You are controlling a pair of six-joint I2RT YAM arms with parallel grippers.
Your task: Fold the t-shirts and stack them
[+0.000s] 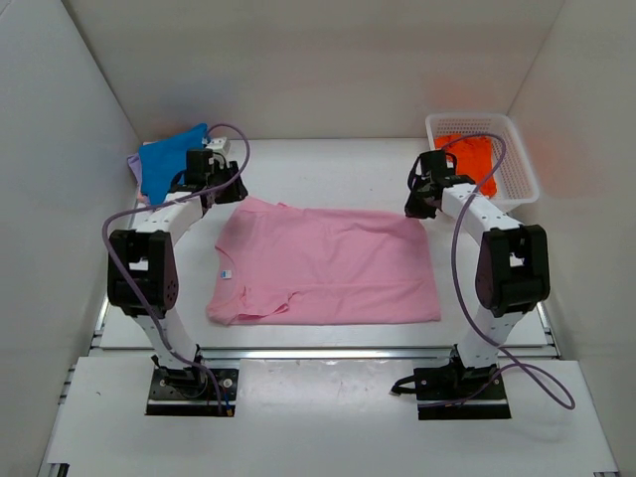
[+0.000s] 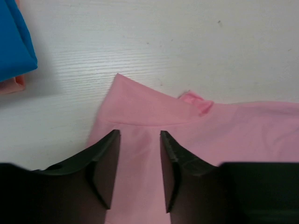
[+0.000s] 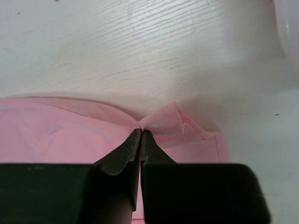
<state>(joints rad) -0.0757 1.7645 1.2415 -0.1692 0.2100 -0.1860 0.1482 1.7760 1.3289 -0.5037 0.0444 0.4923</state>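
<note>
My right gripper alone is holding the pink t-shirt's far hem, so my left gripper will take hold near its loose far corner (image 1: 251, 203) before both arms fold it over.
A light pink t-shirt (image 1: 328, 263) lies spread flat mid-table. My left gripper (image 1: 235, 192) hovers at its far left corner; in the left wrist view its jaws (image 2: 140, 135) stand open over the pink fabric (image 2: 140, 107), holding nothing. My right gripper (image 1: 416, 207) is at the shirt's far right corner, and it is shut (image 3: 141, 131) on a pinched-up fold of the pink hem (image 3: 163, 120). A bright blue t-shirt (image 1: 169, 159) rests folded at the back left on a pale lavender one (image 1: 133, 165). An orange t-shirt (image 1: 473, 159) lies in the basket.
The white lattice basket (image 1: 517, 149) stands at the back right, close behind the right arm; its rim (image 3: 288, 23) shows in the right wrist view. The blue shirt (image 2: 14, 42) lies just left of my left gripper. White walls enclose the table on three sides.
</note>
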